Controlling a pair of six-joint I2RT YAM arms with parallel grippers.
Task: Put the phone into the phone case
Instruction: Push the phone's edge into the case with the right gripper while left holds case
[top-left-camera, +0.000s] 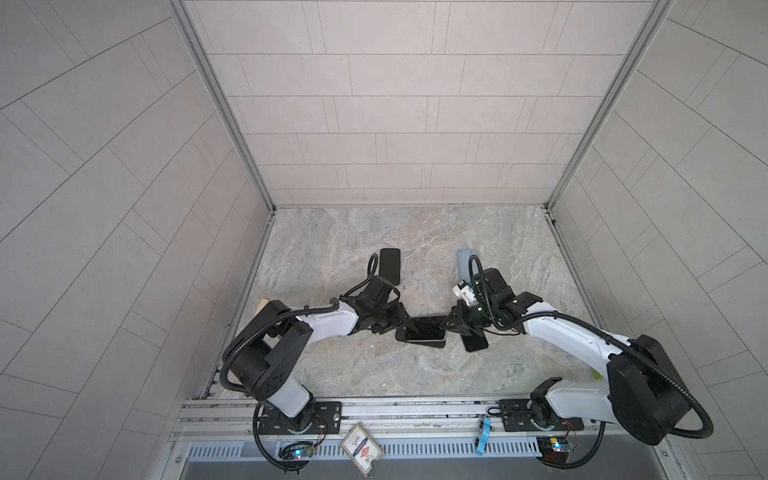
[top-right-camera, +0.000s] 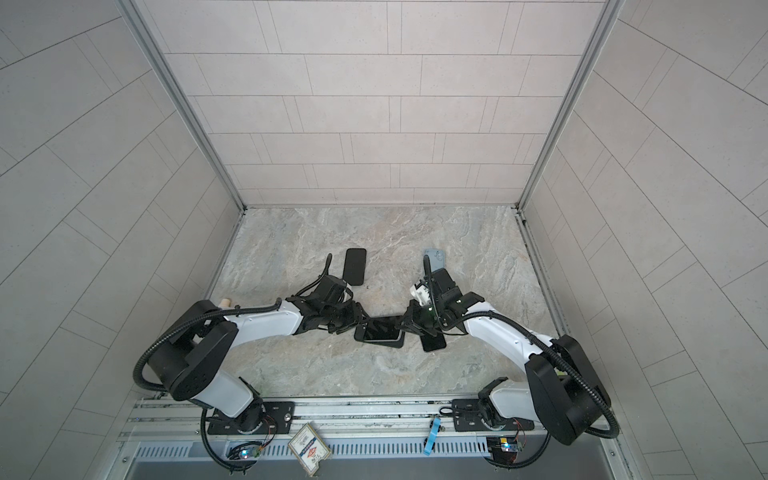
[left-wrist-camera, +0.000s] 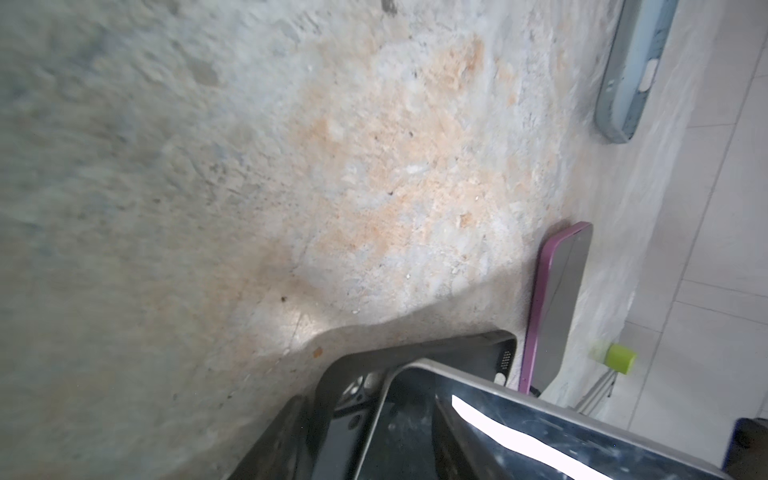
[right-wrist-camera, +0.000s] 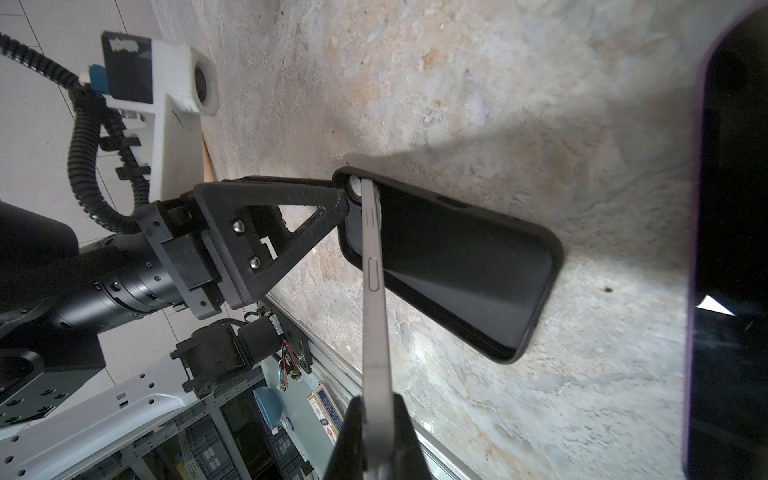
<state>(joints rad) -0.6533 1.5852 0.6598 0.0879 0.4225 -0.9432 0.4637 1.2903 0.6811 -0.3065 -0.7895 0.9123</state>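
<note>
Next, my right gripper releases the phone on the open side of the black phone case (top-left-camera: 423, 331) (right-wrist-camera: 449, 265).
The phone (top-left-camera: 426, 328), dark-screened with a silver frame, hangs tilted over the black phone case (right-wrist-camera: 457, 270), which lies open side up on the table. The phone's far end rests in the case's camera-hole end. My right gripper (right-wrist-camera: 376, 440) is shut on the phone's near end, which it holds raised; the phone (right-wrist-camera: 374, 291) shows edge-on there. My left gripper (top-left-camera: 400, 326) grips the case's camera-hole end. One of its fingers (left-wrist-camera: 270, 444) lies against the case's side wall (left-wrist-camera: 332, 374); the phone (left-wrist-camera: 478, 424) hides the other.
A purple-edged phone (top-left-camera: 473, 343) lies just right of the case, under my right gripper. A black slab (top-left-camera: 390, 266) lies at the back left, a blue-grey case (top-left-camera: 465, 259) at the back right. Side walls and a front rail (top-left-camera: 395, 409) bound the marbled table (top-left-camera: 415, 374).
</note>
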